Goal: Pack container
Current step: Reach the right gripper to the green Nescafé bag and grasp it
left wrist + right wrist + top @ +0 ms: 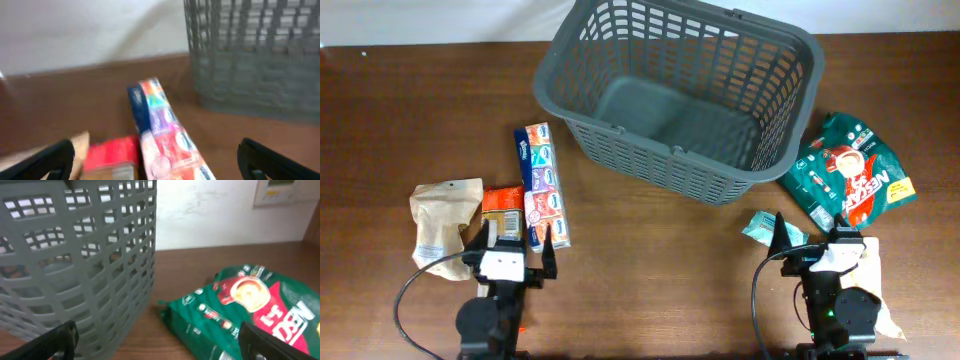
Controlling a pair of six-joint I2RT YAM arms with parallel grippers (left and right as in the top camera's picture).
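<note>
The green coffee bag is next for my right gripper, which should go to it and close on its middle (847,164) (249,294), by the printed red mug.
The dark grey basket (680,95) stands empty at the back centre of the table; its lattice wall also shows in the left wrist view (255,55) and the right wrist view (75,265). My left gripper (513,255) is open and empty at the front left, just short of a long multicolour tissue pack (542,183) (167,137) and over a long golden packet with red ends (503,208) (111,155). My right gripper (815,250) is open and empty at the front right, near a green coffee bag (847,170) (240,310).
A beige paper pouch (445,215) lies left of the golden packet with red ends. A small teal packet (760,228) lies by the right gripper, and a pale packet (876,275) lies partly under the right arm. A white wall runs behind the table.
</note>
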